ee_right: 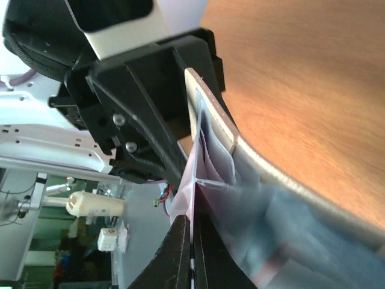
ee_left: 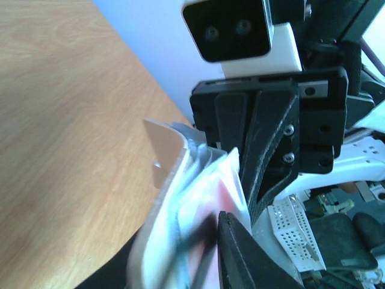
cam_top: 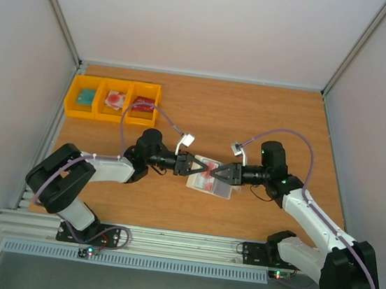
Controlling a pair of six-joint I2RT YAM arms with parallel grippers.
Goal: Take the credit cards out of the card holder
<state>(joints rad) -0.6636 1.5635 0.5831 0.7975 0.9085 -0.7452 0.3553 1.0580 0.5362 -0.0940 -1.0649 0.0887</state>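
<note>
The card holder is between the open fingers of my left gripper, so it should close next and grab the card holder's cream edge (ee_left: 156, 224) while my right gripper pulls the whitish-pink card.
The card holder (cam_top: 212, 185) is open, held well above the table's middle between both grippers. Its cream outside (ee_left: 161, 180) and pale blue pockets (ee_right: 240, 180) show in the wrist views. A whitish-pink credit card (cam_top: 208, 167) with red marks sticks out of a pocket; it also shows in the left wrist view (ee_left: 227, 180) and right wrist view (ee_right: 191, 180). My left gripper (cam_top: 199, 166) (ee_left: 216, 241) is open around the holder from the left. My right gripper (cam_top: 218, 174) (ee_right: 192, 241) is shut on the thin pinkish card edge from the right.
Three yellow bins stand at the back left (cam_top: 114, 99), holding a teal item, a red-white item and a red item. White walls close in the table's back and sides. A metal rail (cam_top: 167, 243) runs along the near edge.
</note>
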